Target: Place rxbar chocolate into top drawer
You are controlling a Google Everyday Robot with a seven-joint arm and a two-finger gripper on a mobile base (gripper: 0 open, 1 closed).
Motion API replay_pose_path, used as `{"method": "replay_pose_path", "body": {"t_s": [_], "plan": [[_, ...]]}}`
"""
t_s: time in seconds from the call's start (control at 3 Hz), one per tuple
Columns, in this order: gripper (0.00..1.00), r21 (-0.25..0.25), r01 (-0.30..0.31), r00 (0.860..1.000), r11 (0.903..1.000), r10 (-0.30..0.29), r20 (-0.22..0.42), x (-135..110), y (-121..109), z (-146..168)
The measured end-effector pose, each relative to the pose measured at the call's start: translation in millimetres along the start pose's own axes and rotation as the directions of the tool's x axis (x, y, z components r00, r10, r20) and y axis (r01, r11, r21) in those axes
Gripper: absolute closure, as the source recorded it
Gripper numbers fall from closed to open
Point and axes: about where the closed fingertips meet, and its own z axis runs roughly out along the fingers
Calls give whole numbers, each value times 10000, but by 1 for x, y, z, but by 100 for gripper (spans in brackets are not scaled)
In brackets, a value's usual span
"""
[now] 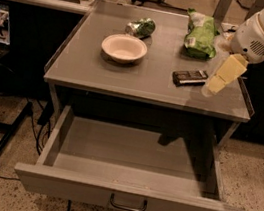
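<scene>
I need to grip the rxbar chocolate next on its half farther from the white bowl [198, 77].
The rxbar chocolate [189, 77] is a small flat dark wrapper lying on the grey table top, right of centre. My gripper [217, 81] hangs from the white arm at the upper right, its pale yellow fingers pointing down just right of the bar, close above the table. The top drawer [128, 196] is pulled fully open below the table, with a loop handle [127, 204] at the centre of its front panel; nothing lies inside it.
A white bowl [124, 48] sits left of centre on the table [77, 70]. A crushed green can [141, 27] lies behind it. A green chip bag [201, 34] lies at the back right. Cables [32, 125] run on the floor at left.
</scene>
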Motion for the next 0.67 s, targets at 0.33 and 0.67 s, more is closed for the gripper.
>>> {"method": "replay_pose_path", "body": {"t_s": [0.33,0.67], "plan": [[0,-19,-312,9992,9995,313,264,5,1,10],[0,469,-688,9948,9965,650,789,16,-16,27]]}}
